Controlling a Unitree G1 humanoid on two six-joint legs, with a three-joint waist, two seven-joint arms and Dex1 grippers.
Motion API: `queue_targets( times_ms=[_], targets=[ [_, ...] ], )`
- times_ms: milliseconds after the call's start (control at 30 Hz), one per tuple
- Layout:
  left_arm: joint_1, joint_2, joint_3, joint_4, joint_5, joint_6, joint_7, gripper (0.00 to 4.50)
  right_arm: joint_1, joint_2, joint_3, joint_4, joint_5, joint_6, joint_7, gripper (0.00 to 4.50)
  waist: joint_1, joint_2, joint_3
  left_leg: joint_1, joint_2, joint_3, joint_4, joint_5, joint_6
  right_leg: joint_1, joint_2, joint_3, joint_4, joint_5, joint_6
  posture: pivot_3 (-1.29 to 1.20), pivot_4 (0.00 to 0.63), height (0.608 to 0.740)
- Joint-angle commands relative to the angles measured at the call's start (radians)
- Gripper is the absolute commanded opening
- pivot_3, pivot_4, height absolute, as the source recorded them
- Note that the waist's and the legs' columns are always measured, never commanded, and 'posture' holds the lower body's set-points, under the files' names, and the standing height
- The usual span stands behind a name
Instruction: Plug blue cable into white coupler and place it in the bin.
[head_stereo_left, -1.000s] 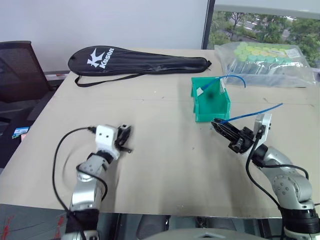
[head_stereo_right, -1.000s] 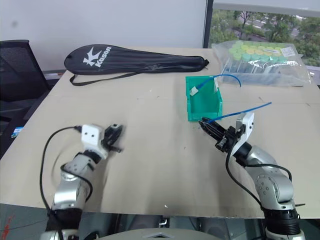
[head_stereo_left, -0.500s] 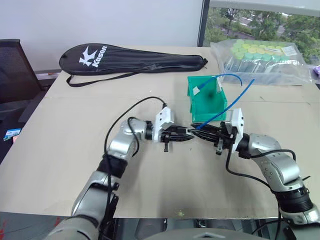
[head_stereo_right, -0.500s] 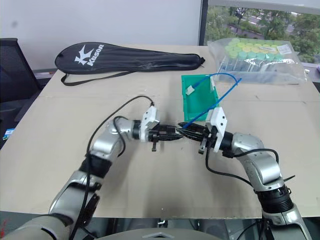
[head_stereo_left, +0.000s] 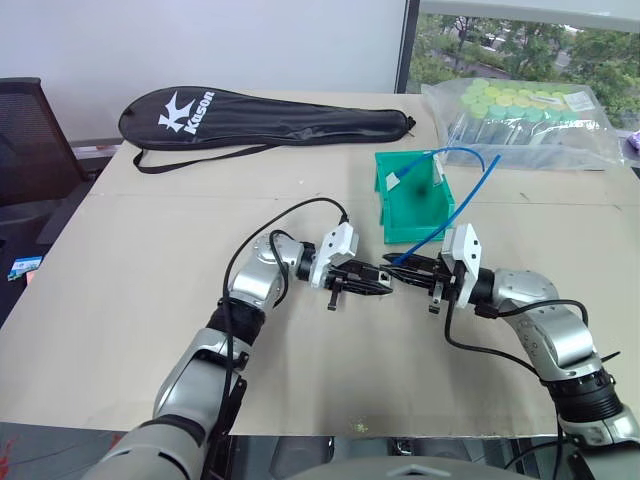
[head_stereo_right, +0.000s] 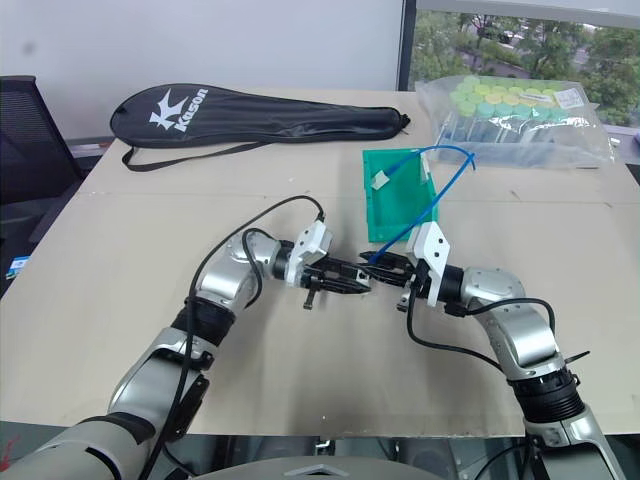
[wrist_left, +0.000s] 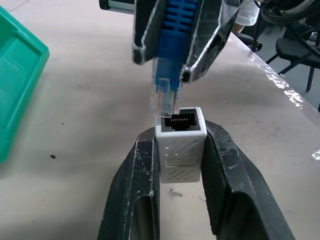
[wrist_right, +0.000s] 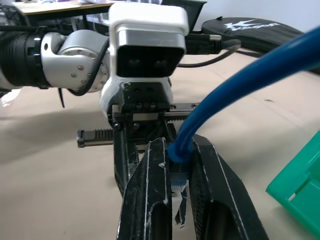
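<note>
My right gripper holds the clear plug of the blue cable (head_stereo_left: 387, 282) (wrist_left: 168, 101). Next, my left gripper lets go of the white coupler on that plug.
Over the middle of the table, in front of the green bin (head_stereo_left: 420, 226), my two grippers meet tip to tip. My left gripper (wrist_left: 180, 136) is shut on the white coupler (wrist_left: 180, 150), with the coupler's dark socket facing the right gripper. My right gripper (wrist_right: 178, 146) is shut on the blue cable (wrist_right: 240, 80) just behind its clear plug (wrist_left: 167, 100). The plug's tip sits at the rim of the socket, slightly off to one side. From the right gripper (head_stereo_left: 402, 272) the cable (head_stereo_left: 462, 212) arches up and back over the bin.
Inside the bin lies a second blue cable (head_stereo_left: 445, 153) with its own white coupler (head_stereo_left: 397, 181). A black racket bag (head_stereo_left: 270, 115) lies at the back left. A clear bag of green-capped tubes (head_stereo_left: 525, 120) lies at the back right. A dark chair (head_stereo_left: 30, 140) stands off the table's left.
My left arm swung from the table's left side to the middle, turning its gripper toward the right one. The right gripper came a little leftward with the cable. The two now face tip to tip.
</note>
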Motion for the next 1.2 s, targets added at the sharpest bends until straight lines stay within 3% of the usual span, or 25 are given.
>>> queue_targets(
  times_ms=[33,233,533,767,967,1067,1200],
  targets=[
    [-0.02,-0.01,0.014,-0.001,-0.001,-0.017,-0.006,0.53,0.007,-0.021,0.018,-0.025,-0.012,-0.008,0.035,0.0,0.0,0.0,0.0,0.0,0.0,0.0,0.0,0.0,0.0,0.0,0.0,0.0,0.0,0.0,0.0,0.0,0.15,0.74],
    [-0.013,-0.021,0.02,-0.026,-0.013,0.003,-0.022,0.53,0.003,-0.028,0.032,-0.003,-0.048,-0.023,0.035,0.0,0.0,0.0,0.0,0.0,0.0,0.0,0.0,0.0,0.0,0.0,0.0,0.0,0.0,0.0,0.0,0.0,0.15,0.74],
    [-0.013,-0.031,-0.015,-0.011,0.027,-0.059,-0.056,0.53,-0.049,-0.093,0.139,0.114,-0.17,-0.114,0.157,0.0,0.0,0.0,0.0,0.0,0.0,0.0,0.001,0.0,0.0,0.0,0.0,0.0,0.001,0.0,0.0,0.0,0.15,0.74],
    [-0.014,-0.087,-0.026,0.073,0.079,-0.174,-0.004,0.53,-0.102,-0.051,0.22,0.305,-0.253,-0.21,0.193,0.0,0.0,0.0,0.0,0.001,0.0,0.0,0.002,0.0,0.0,0.0,0.0,0.0,0.002,0.0,0.0,0.0,0.15,0.74],
    [0.006,-0.126,-0.026,0.147,0.123,-0.272,0.039,0.53,-0.094,-0.022,0.251,0.432,-0.295,-0.268,0.222,0.0,0.0,-0.001,-0.003,0.008,0.002,-0.002,0.011,0.0,0.0,0.011,0.0,-0.001,0.003,-0.001,-0.004,0.0,0.15,0.74],
    [0.012,-0.131,-0.022,0.153,0.13,-0.284,0.039,0.53,-0.081,-0.021,0.279,0.465,-0.317,-0.253,0.241,0.0,-0.001,-0.002,-0.005,0.02,0.003,-0.002,0.011,0.0,0.0,0.023,-0.002,0.001,0.001,-0.002,-0.005,0.0,0.15,0.74],
    [0.014,-0.13,-0.015,0.155,0.133,-0.287,0.038,0.53,-0.083,-0.007,0.3,0.52,-0.374,-0.284,0.221,0.0,-0.001,-0.004,-0.014,0.022,0.003,-0.002,0.011,0.0,0.0,0.024,-0.01,0.0,0.001,-0.001,-0.006,0.0,0.15,0.74]
  ],
)
